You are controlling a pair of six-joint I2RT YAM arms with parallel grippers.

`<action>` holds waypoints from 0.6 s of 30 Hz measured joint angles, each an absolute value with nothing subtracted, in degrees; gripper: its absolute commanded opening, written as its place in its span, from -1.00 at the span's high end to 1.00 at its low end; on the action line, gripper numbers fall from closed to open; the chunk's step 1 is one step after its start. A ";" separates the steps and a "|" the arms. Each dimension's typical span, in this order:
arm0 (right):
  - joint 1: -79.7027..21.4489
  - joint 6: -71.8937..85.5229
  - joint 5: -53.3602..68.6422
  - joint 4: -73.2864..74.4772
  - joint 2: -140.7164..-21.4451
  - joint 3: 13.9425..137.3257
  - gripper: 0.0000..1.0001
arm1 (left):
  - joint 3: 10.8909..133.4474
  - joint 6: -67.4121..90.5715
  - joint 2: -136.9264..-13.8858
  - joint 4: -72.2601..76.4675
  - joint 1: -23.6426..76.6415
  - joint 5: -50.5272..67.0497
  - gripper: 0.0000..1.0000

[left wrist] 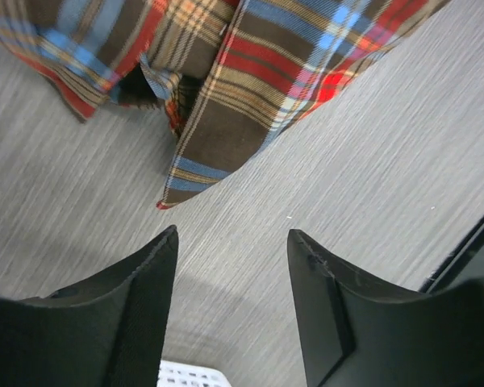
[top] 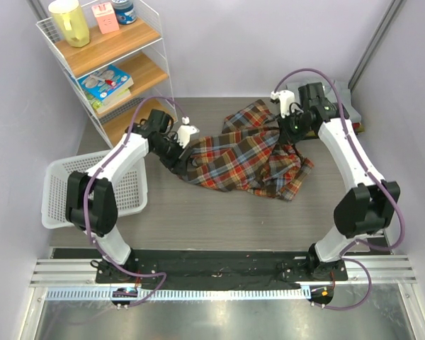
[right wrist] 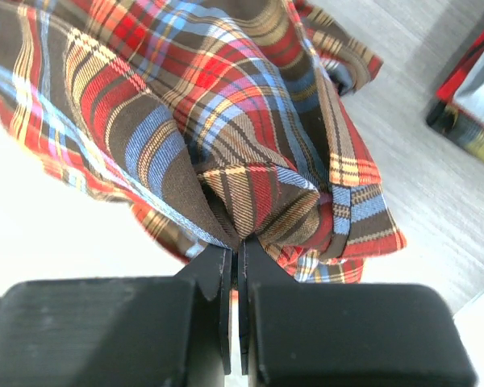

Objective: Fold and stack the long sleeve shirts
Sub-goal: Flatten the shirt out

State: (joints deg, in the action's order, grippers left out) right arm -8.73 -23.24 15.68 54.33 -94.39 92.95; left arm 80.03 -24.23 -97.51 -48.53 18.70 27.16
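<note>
Next, my left gripper grabs the plaid shirt by the brown stripe (top: 189, 178) (left wrist: 226, 139) near the shirt's basket-side corner, just in from the corner's blue stripe.
A red, dark brown and cream plaid long sleeve shirt (top: 244, 157) lies crumpled in the middle of the table. My right gripper (top: 290, 136) is at its far right part, shut on a bunched fold of the plaid cloth (right wrist: 250, 193), with the jaws (right wrist: 240, 246) pressed together on it. My left gripper (top: 181, 161) hovers at the shirt's left edge. In the left wrist view it (left wrist: 234, 235) is open with only bare table between the fingers, and a corner of the shirt (left wrist: 218, 145) lies just ahead. A folded stack (top: 348, 112) sits behind the right arm, mostly hidden.
A white mesh basket (top: 64, 185) stands at the table's left edge; its rim (left wrist: 189, 376) shows under the left fingers. A wire shelf (top: 120, 67) with a jug, cartons and books stands at the back left. The folded stack's plaid edge (right wrist: 461, 121) lies right of the held cloth.
</note>
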 measured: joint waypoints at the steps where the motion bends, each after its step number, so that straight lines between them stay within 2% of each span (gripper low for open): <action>1: -8.80 -23.44 15.81 54.59 -93.01 91.94 0.98 | 79.09 -24.53 -97.65 -47.75 18.76 27.05 -0.19; 7: -8.84 -23.66 16.01 55.51 -90.00 87.79 0.98 | 76.73 -27.64 -101.93 -44.91 20.25 27.00 -0.28; 12: -8.84 -23.64 16.01 55.77 -90.41 86.46 0.98 | 75.44 -30.13 -106.45 -40.56 23.64 25.10 -0.23; 13: -8.82 -23.64 16.01 55.77 -90.48 86.46 0.97 | 75.16 -30.41 -107.13 -39.64 24.25 24.40 -0.15; 15: -8.84 -23.64 16.01 55.77 -90.67 86.46 0.93 | 74.39 -30.85 -108.20 -38.13 25.41 22.94 0.56; 16: -8.84 -23.64 16.01 55.77 -90.78 86.46 0.91 | 73.87 -31.22 -108.42 -37.69 25.91 22.24 0.83; 17: -8.84 -23.64 15.99 55.77 -90.80 86.46 0.86 | 73.28 -31.88 -108.44 -37.60 26.28 21.76 1.00; 18: -8.84 -23.64 15.99 55.77 -90.80 86.46 0.82 | 72.82 -32.71 -108.42 -37.82 26.70 21.43 1.00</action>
State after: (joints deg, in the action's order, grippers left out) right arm -8.84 -23.64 15.99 55.77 -90.80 86.46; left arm 72.82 -32.71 -108.42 -37.82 26.70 21.43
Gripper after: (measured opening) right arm 0.043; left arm 0.136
